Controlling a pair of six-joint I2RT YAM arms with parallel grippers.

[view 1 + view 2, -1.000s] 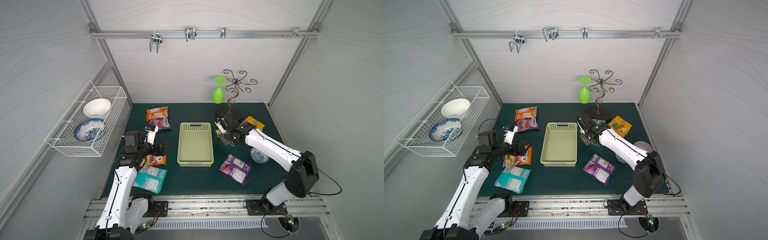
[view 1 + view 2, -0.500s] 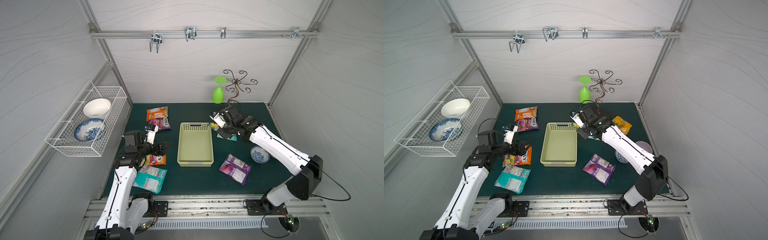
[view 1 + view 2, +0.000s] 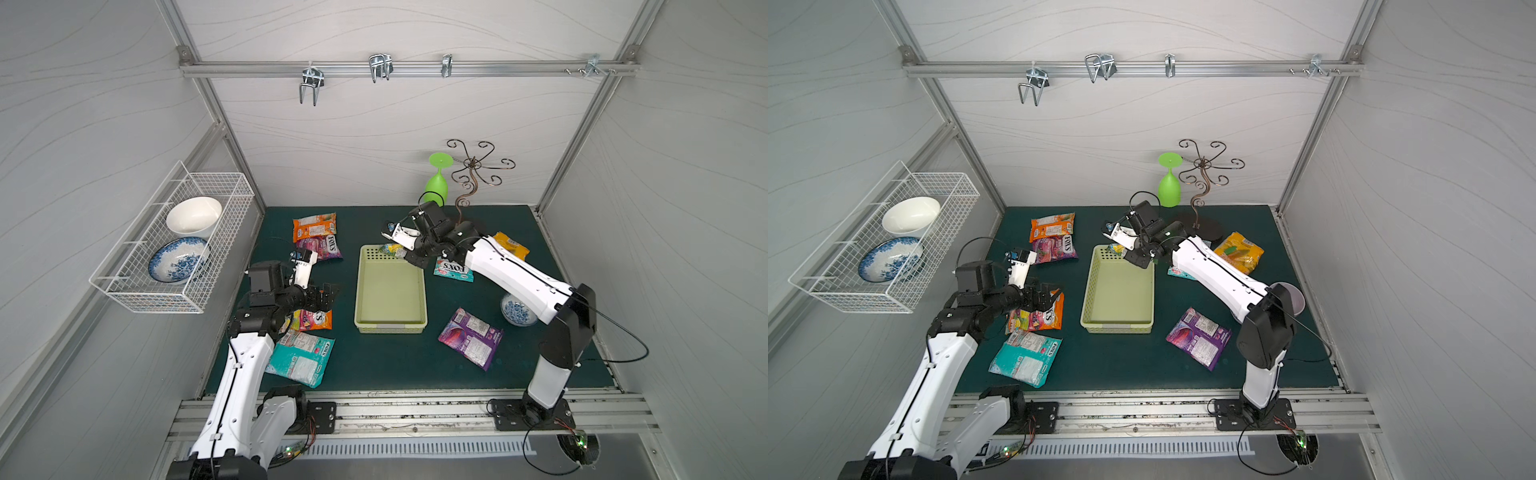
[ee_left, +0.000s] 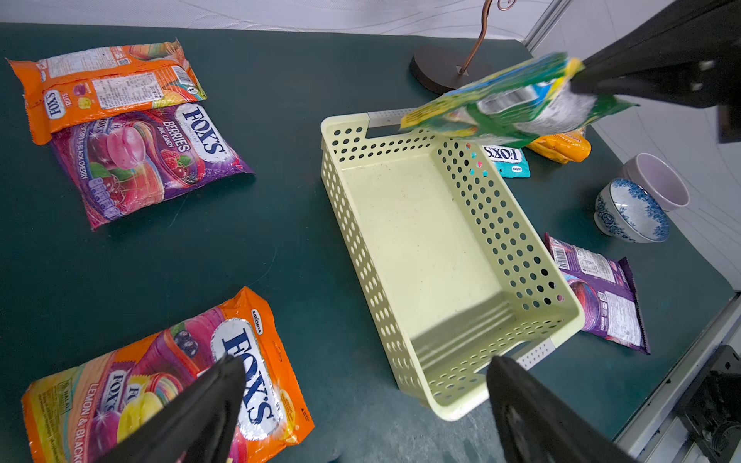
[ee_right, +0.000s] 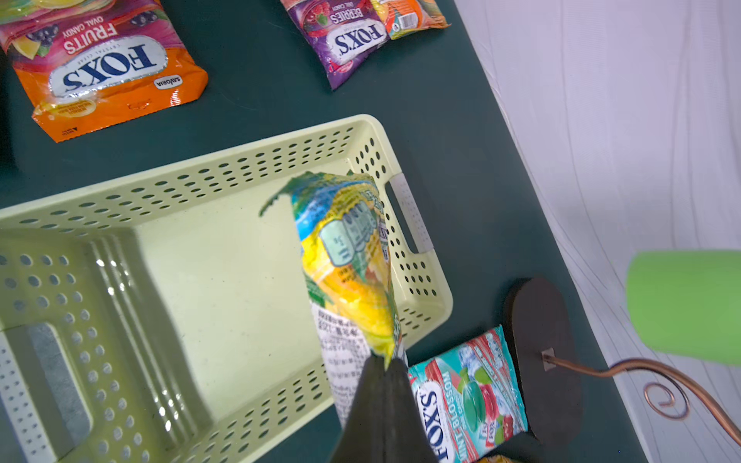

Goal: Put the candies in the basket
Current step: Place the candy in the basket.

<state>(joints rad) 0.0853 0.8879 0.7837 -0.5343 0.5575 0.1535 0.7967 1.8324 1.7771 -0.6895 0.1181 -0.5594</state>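
Next, I let go of the green-yellow candy packet, now hanging over the basket's far end, with my right gripper on the basket's bottom, near its far end (image 3: pixel 390 274) (image 5: pixel 314 271).
The pale yellow-green basket (image 3: pixel 390 299) (image 4: pixel 421 240) stands mid-table with nothing in it. My right gripper (image 5: pixel 383 360) (image 3: pixel 413 257) is shut on a green-yellow candy packet (image 5: pixel 349 260) (image 3: pixel 392 249), which hangs over the basket's far end. My left gripper (image 4: pixel 367 371) (image 3: pixel 326 293) is open above an orange FOX'S packet (image 4: pixel 160 385) (image 3: pixel 316 320), apart from it. On the mat lie an orange packet (image 3: pixel 314 225), a purple-pink one (image 3: pixel 323 248), a big teal one (image 3: pixel 301 359), a purple one (image 3: pixel 469 336), a small teal one (image 3: pixel 453 270) and a yellow one (image 3: pixel 511 245).
A white wire basket (image 3: pixel 124 286) with two bowls hangs on the left wall. A green goblet (image 3: pixel 436 185) and a curly metal stand (image 3: pixel 473 174) are at the back. A blue-patterned bowl (image 3: pixel 517 311) and a pink bowl (image 4: pixel 657 180) sit at the right.
My right arm has carried the green-yellow packet from the mat right of the basket up and leftwards over the basket's far end. The left arm has stayed put.
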